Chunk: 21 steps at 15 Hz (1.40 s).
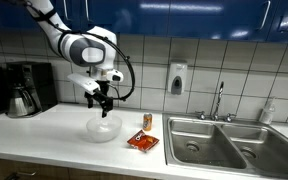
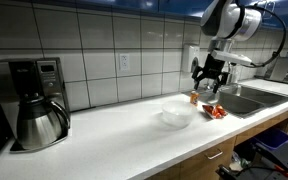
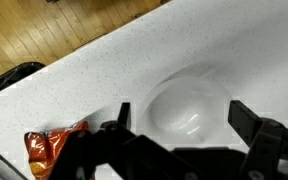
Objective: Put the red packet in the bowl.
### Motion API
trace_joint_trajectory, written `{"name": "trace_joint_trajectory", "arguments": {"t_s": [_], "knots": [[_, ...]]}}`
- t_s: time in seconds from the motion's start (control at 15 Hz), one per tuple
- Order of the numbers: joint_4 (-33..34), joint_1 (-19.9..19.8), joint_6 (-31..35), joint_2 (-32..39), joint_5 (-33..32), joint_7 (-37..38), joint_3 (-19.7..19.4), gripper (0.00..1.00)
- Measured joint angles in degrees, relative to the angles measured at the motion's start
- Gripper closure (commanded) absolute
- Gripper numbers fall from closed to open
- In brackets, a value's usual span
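My gripper should next move to the red packet's edge [image 1: 151, 142] [image 3: 38, 159] facing the sink and close there, since the packet belongs in the bowl.
The translucent white bowl [image 1: 103, 129] stands on the white counter; it also shows in the other exterior view [image 2: 176, 115] and in the wrist view [image 3: 188, 104]. The red packet [image 1: 142, 142] lies flat on the counter beside the bowl, toward the sink, and shows in the exterior view [image 2: 216, 112] and at the wrist view's lower left [image 3: 50, 150]. My gripper [image 1: 104, 99] hangs open and empty above the bowl, seen in the exterior view [image 2: 208, 82]; in the wrist view its fingers [image 3: 180, 118] straddle the bowl.
A small orange-brown can [image 1: 148, 121] stands behind the packet. A steel sink [image 1: 216, 143] with a faucet [image 1: 220, 100] lies past the packet. A coffee maker [image 2: 34, 100] stands at the counter's other end. A soap dispenser [image 1: 177, 79] hangs on the tiled wall.
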Motion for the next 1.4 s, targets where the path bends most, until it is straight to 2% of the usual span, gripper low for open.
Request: {"name": "trace_joint_trajectory", "arguments": {"t_s": [0.27, 0.73, 1.4], "knots": [[5.1, -1.9, 0.8, 6.0, 3.1, 4.7, -0.4, 0.0], [13.7, -5.7, 1.2, 15.0, 3.8, 13.9, -1.0, 0.0], [21.3, -9.6, 5.6, 25.0, 7.1, 25.9, -2.7, 0.0]]}}
